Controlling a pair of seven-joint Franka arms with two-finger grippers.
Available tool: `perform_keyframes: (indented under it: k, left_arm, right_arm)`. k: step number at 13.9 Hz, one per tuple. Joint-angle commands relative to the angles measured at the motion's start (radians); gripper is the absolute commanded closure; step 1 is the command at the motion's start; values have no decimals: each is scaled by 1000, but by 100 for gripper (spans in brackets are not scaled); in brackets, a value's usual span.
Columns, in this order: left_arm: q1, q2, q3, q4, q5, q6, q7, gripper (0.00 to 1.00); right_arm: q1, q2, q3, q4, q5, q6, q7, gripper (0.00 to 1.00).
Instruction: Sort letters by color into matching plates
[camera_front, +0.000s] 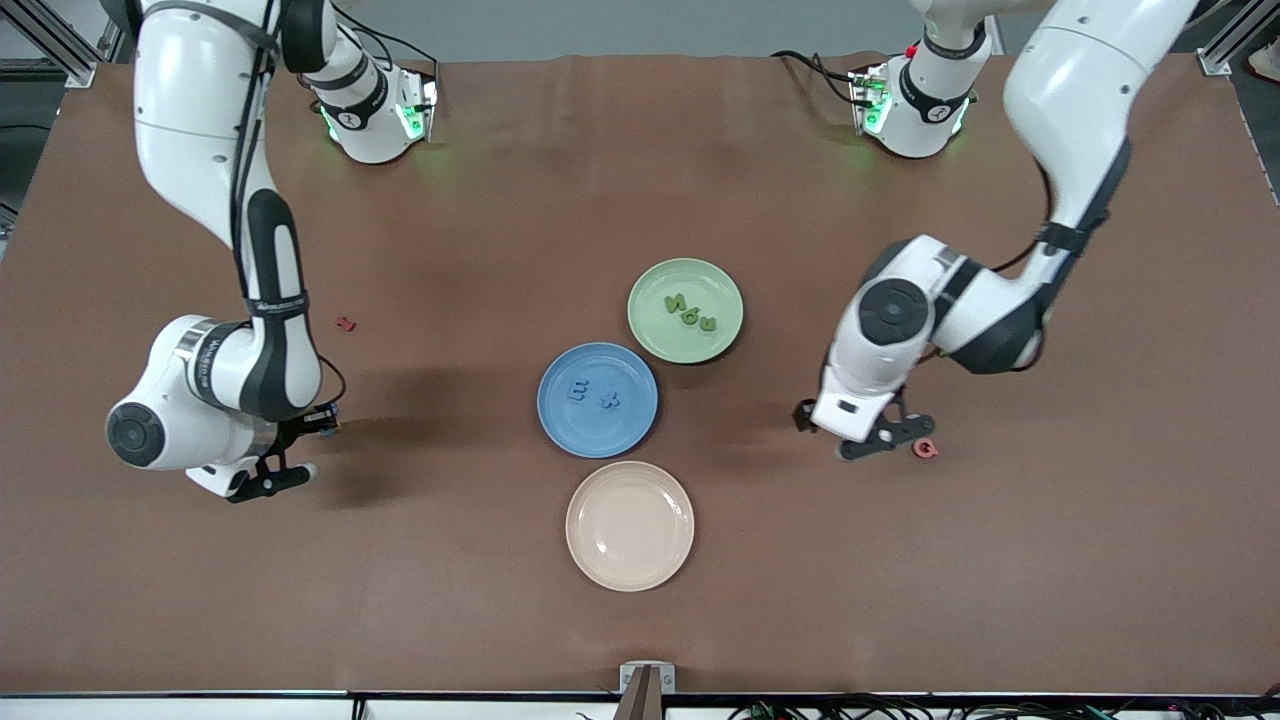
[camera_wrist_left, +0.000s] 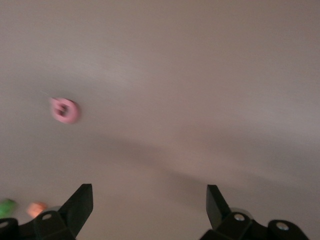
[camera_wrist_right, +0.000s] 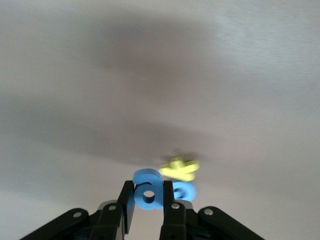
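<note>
The robot's left gripper will next move to the green letter (camera_front: 939, 353) (camera_wrist_left: 7, 208) next to the orange letter and close there, leaving the pink letter on the table.
My right gripper (camera_front: 300, 447) (camera_wrist_right: 148, 186) is shut on a blue letter (camera_wrist_right: 148, 192) just above the table at the right arm's end. Under it lie another blue letter (camera_wrist_right: 183, 191) and a yellow letter (camera_wrist_right: 179, 169). My left gripper (camera_front: 868, 438) (camera_wrist_left: 150, 189) is open and empty, low over bare table beside a pink letter (camera_front: 925, 449) (camera_wrist_left: 65, 110). A green letter (camera_wrist_left: 7, 207) and an orange letter (camera_wrist_left: 36, 208) show at the left wrist view's edge. The blue plate (camera_front: 560, 425) holds two blue letters (camera_front: 577, 390). The pale green plate (camera_front: 652, 285) holds three green letters (camera_front: 690, 315).
An empty cream plate (camera_front: 630, 525) sits nearer to the front camera than the blue plate. A red letter (camera_front: 346, 323) lies on the table beside the right arm. The three plates cluster at the table's middle.
</note>
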Motion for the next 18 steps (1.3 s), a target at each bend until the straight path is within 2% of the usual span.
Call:
perform_keyframes:
  k: [1,2,3,6,9,12,15,18]
  left_arm:
    - [89,-23,-14,-76,-10,-15,94,0]
    - [116,-34,-16,-99,-10,-17,132,1]
    - [141,-58,-23,-131,-10,-17,169,7]
    - [271,-123,-84,-245,-10,-15,268,8]
    - [426,-138,-187,-319,-2,2,376,17]
    - [492,-146,-209,-392,6,41,430,19]
    - [515,-152,-209,-452,9,97,473,24]
    - [557,-141,-207,-495,96,146,482,31]
  right_arm:
    - [101,-11,-30,14,0,-39,170,89]
    - [133,-13,-29,16,5,-39,237,89]
    - [176,-13,-27,16,14,-39,306,89]
    - [324,-11,-24,21,26,-32,578,89]
    - [440,-1,-24,19,123,-12,750,89]
    - [523,15,-15,18,218,80,886,89]
    - [513,24,77,16,221,183,980,89]
    - [510,45,113,18,223,240,1010,89]
